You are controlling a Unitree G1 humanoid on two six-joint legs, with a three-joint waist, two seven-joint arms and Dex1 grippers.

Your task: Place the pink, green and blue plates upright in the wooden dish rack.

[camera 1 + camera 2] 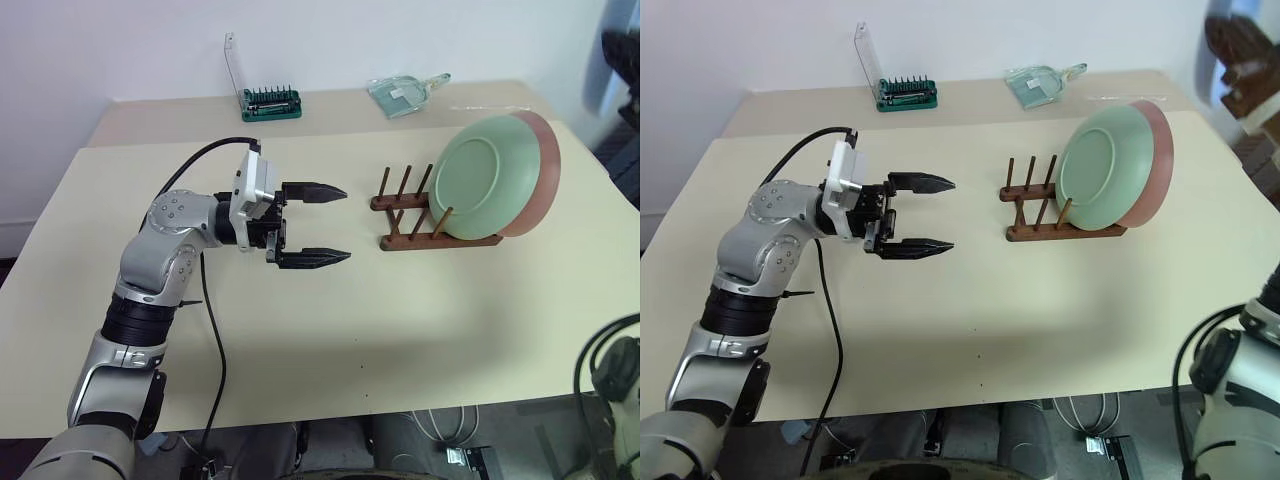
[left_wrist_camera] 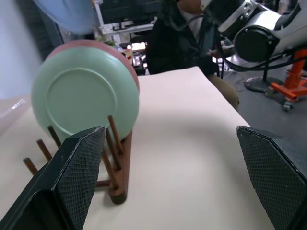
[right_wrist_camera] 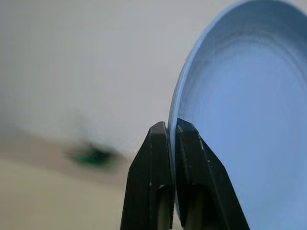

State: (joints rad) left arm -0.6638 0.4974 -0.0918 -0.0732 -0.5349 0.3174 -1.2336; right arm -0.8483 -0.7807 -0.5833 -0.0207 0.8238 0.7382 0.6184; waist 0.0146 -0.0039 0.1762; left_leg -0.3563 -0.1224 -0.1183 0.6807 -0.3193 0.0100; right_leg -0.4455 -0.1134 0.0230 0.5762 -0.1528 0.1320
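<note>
Next, I release the blue plate with my right gripper in the wooden dish rack's empty slot (image 1: 420,237) beside the green plate.
The wooden dish rack (image 1: 400,215) stands on the table, right of centre. The green plate (image 1: 485,180) sits upright in its right-hand slots, and the pink plate (image 1: 545,175) stands upright just behind it, touching it. Both plates also show in the left wrist view, green plate (image 2: 84,93) in front. My left gripper (image 1: 345,224) hovers open and level a short way left of the rack, pointing at it, with nothing between its fingers. In the right wrist view my right gripper (image 3: 171,127) is shut on the rim of the blue plate (image 3: 249,110), raised in the air.
A green screwdriver-bit holder (image 1: 270,103) and a clear plastic scoop (image 1: 405,93) lie on the far table. A black cable (image 1: 215,330) hangs from my left arm across the near-left tabletop (image 1: 400,330). A person (image 2: 182,33) sits beyond the table's right end.
</note>
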